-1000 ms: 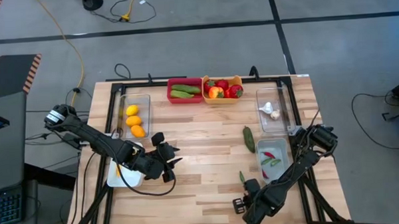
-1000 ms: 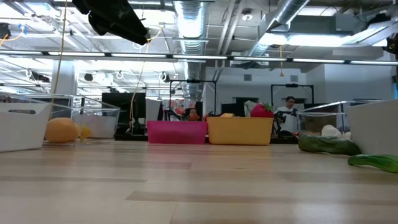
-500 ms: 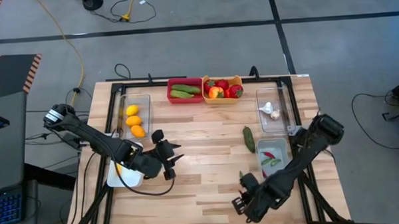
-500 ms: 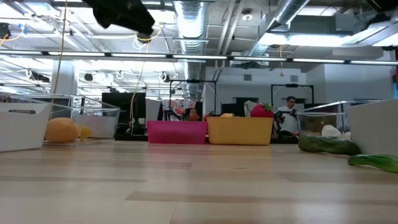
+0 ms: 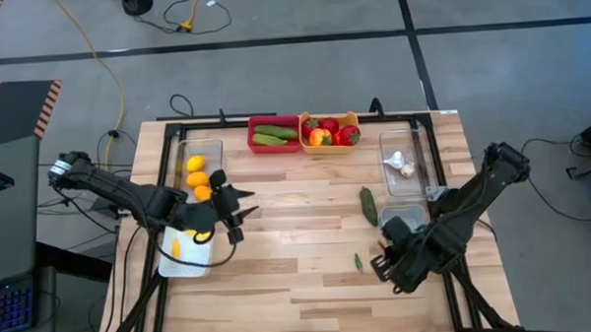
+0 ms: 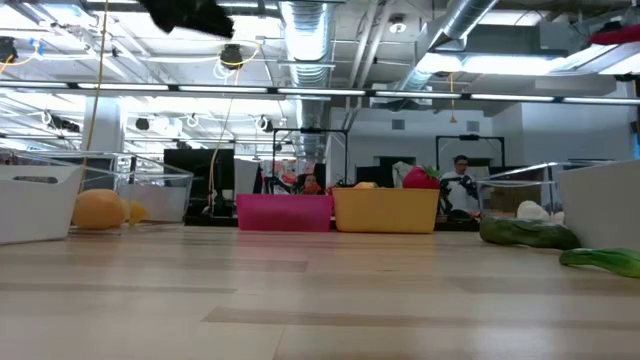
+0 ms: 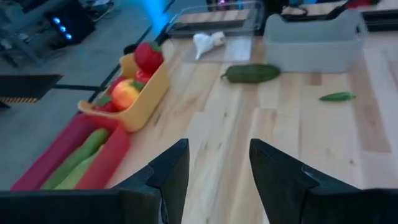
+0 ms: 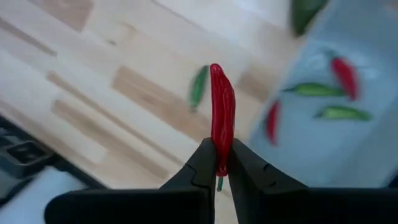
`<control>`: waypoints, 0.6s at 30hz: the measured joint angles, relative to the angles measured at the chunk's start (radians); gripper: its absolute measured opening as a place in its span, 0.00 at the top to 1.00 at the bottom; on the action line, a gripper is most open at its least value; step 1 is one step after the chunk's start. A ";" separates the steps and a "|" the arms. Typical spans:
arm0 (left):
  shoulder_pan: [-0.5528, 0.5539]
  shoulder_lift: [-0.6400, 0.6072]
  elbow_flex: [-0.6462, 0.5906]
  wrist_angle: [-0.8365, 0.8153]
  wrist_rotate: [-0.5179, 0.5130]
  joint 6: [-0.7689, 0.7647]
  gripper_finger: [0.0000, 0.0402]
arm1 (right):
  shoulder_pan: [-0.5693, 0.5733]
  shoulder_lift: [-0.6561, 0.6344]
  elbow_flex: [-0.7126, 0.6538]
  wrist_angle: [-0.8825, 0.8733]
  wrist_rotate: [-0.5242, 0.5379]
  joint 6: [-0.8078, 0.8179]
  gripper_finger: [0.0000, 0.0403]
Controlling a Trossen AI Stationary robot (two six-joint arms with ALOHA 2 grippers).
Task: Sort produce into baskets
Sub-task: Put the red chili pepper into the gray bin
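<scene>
My right gripper has the red chili. It will put the chili down beside the far red chili in the pale grey tray [image 5: 391,224] [image 8: 329,61].
My right gripper [image 5: 382,264] is shut on a red chili [image 8: 222,112], above the table beside the pale grey tray [image 5: 397,218], which holds red and green chilies [image 8: 329,102]. A small green chili [image 5: 358,262] lies on the wood next to it. A green cucumber [image 5: 369,205] lies farther back. My left gripper [image 5: 228,210] is open and empty above the table, near the clear tub of orange and yellow pieces [image 5: 199,176]. The red bin [image 5: 274,134] holds cucumbers. The orange-yellow bin [image 5: 331,132] holds red and yellow-orange pieces. The right clear tub [image 5: 402,164] holds white garlic. My right gripper pinches one end of the red chili [image 8: 219,163] between its two fingers. The rest of the chili sticks out past the fingertips, in line with the fingers. The chili is lifted clear of the table.
A white tray [image 5: 185,254] at the left near side holds an orange piece [image 5: 175,247]. Black frame rails run along the table's left and right sides. Bare wood lies in the middle of the table. People and desks show in the room beyond.
My right gripper has gone from the table's near edge toward the far and right side, up to the grey tray, and its arm now covers much of the tray. My left gripper has drawn back toward the table's left and far side, near the tub of oranges.
</scene>
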 joint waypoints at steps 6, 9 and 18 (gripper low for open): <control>0.026 -0.127 -0.176 0.048 0.011 0.001 0.61 | 0.000 -0.043 0.000 -0.151 -0.008 -0.101 0.86; 0.026 -0.194 -0.277 0.116 0.013 0.003 0.61 | -0.004 -0.044 0.000 -0.210 -0.028 -0.134 0.86; 0.026 -0.440 -0.492 0.224 0.044 0.027 0.61 | -0.034 -0.042 0.000 -0.337 -0.110 -0.143 0.83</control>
